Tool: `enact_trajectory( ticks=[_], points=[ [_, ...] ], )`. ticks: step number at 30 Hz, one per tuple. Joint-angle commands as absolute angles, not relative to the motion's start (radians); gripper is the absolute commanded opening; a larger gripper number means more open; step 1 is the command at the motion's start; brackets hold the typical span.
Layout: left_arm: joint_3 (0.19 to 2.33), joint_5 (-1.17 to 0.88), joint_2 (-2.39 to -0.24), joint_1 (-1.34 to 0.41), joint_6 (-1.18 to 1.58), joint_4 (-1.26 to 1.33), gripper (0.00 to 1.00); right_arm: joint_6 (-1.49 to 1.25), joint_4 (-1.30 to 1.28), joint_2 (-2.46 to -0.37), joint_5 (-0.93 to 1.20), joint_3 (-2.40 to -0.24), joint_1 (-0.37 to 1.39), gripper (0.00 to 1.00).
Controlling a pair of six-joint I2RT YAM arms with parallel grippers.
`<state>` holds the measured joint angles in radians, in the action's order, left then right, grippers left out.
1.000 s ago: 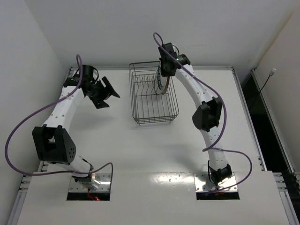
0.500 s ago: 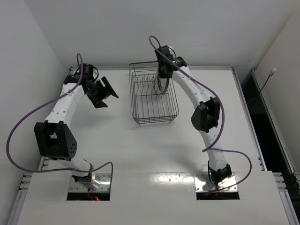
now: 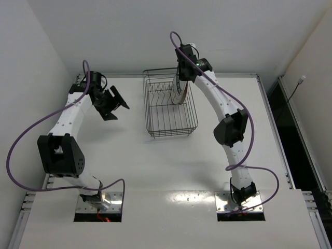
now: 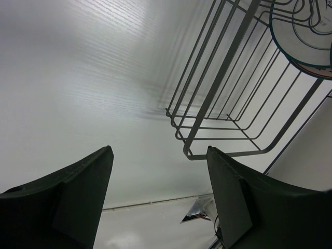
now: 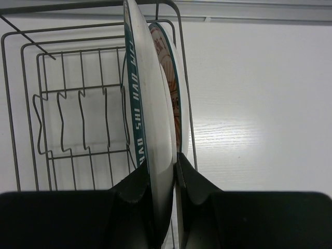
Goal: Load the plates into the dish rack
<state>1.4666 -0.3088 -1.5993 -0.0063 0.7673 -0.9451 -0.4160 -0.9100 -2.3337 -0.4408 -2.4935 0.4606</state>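
Observation:
Next, I let go of the white plate with my right gripper between the empty prongs and the orange-brown plate [image 3: 172, 97] [image 5: 116, 124] in the dish rack.
My right gripper [image 3: 182, 77] [image 5: 162, 168] is shut on the near edge of a white plate with a teal-banded rim [image 5: 150, 104] [image 3: 179, 91]. The plate stands on edge inside the dark wire dish rack [image 3: 150, 104] [image 5: 11, 129], at its right end. Just behind it stands a second plate with an orange-brown centre [image 5: 175, 93], against the rack's right wall. The upright prongs [image 5: 82, 119] to the left hold nothing. My left gripper [image 3: 112, 101] [image 4: 158, 153] is open and empty, left of the rack [image 4: 207, 104]. A plate [image 4: 306, 31] shows through the wires there. The teal-banded plate is in view.
The rack sits at the back middle of the white table [image 3: 155, 166], close to the back wall. Side walls rise left and right of the table. A dark gap [image 3: 290, 135] runs along the table's right edge.
My right gripper has shifted a little over the rack, and the plate in it now stands more upright. My left gripper has drifted slightly left, still open.

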Motion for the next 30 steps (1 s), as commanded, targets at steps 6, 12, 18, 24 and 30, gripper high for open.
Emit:
enact_trajectory(
  ticks=[6, 12, 18, 24, 30],
  points=[
    [1.476, -0.311, -1.580, 0.002, 0.770, -0.943, 0.70, -0.437, -0.854, -2.304, -0.381, -2.531, 0.465, 0.00],
    [1.476, -0.311, -1.580, 0.002, 0.770, -0.943, 0.70, -0.437, -0.845, -2.336, -0.350, -2.511, 0.465, 0.00],
    [1.476, -0.311, -1.580, 0.002, 0.770, -0.943, 0.70, -0.437, -0.845, -2.391, -0.322, -2.436, 0.465, 0.00],
    [1.476, -0.302, -1.580, 0.002, 0.770, -0.943, 0.70, -0.428, -0.836, -2.439, -0.278, -2.411, 0.465, 0.00],
    [1.448, -0.311, -1.580, 0.021, 0.770, -0.934, 0.70, -0.428, -0.836, -2.428, -0.244, -2.411, 0.465, 0.43]
  ],
)
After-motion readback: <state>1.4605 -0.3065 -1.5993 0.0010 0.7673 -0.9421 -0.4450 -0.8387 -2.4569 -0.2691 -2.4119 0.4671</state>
